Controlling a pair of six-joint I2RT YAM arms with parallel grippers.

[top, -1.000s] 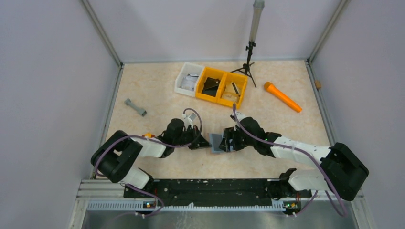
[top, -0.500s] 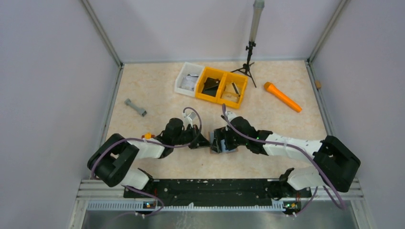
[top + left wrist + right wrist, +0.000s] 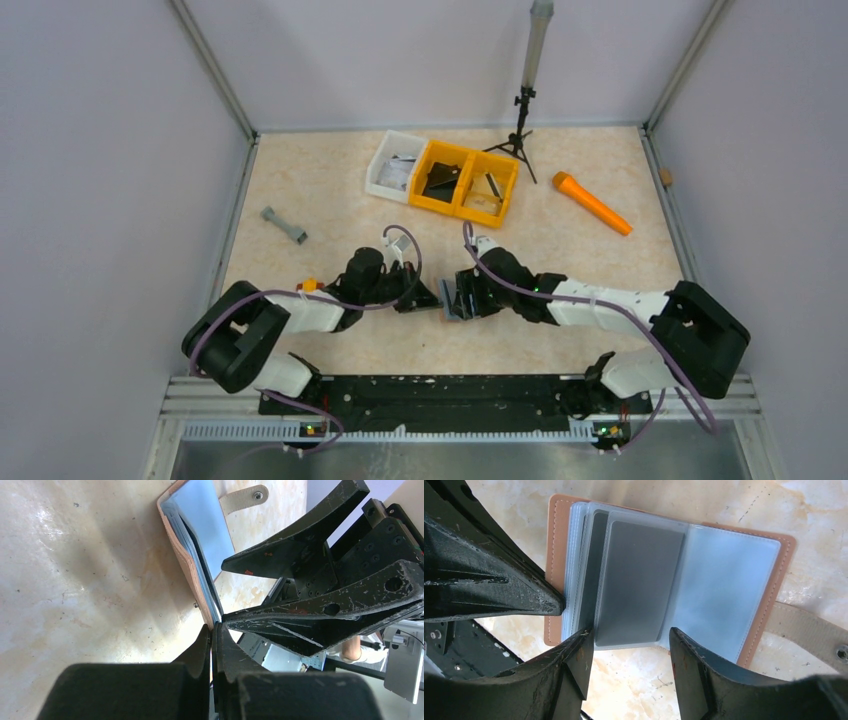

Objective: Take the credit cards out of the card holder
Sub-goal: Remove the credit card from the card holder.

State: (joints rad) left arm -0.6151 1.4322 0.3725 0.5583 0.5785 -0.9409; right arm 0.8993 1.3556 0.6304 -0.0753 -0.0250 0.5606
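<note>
The card holder's outer edge is all my left fingers pinch, so I should open them and take cover and sleeves together (image 3: 570,585) deeper before lifting the holder.
The card holder (image 3: 559,555) lies open on the table, reddish-brown outside with pale blue clear sleeves and a tan tab (image 3: 809,630). A greyish credit card (image 3: 639,580) sits in the front sleeve, and a darker card (image 3: 591,570) shows behind it. My right gripper (image 3: 629,645) is open, its fingertips at the holder's near edge on either side of the grey card. My left gripper (image 3: 213,630) is shut on the holder's edge (image 3: 192,570). In the top view both grippers meet at the holder (image 3: 449,300), left (image 3: 428,297) and right (image 3: 464,297).
Two yellow bins (image 3: 465,180) and a white bin (image 3: 393,165) stand at the back centre. A tripod (image 3: 520,130) is behind them. An orange cylinder (image 3: 592,203) lies at the back right, and a grey dumbbell-shaped piece (image 3: 284,225) at the left.
My right gripper has moved left, up to the card holder and over it. The left arm has held still on the holder.
</note>
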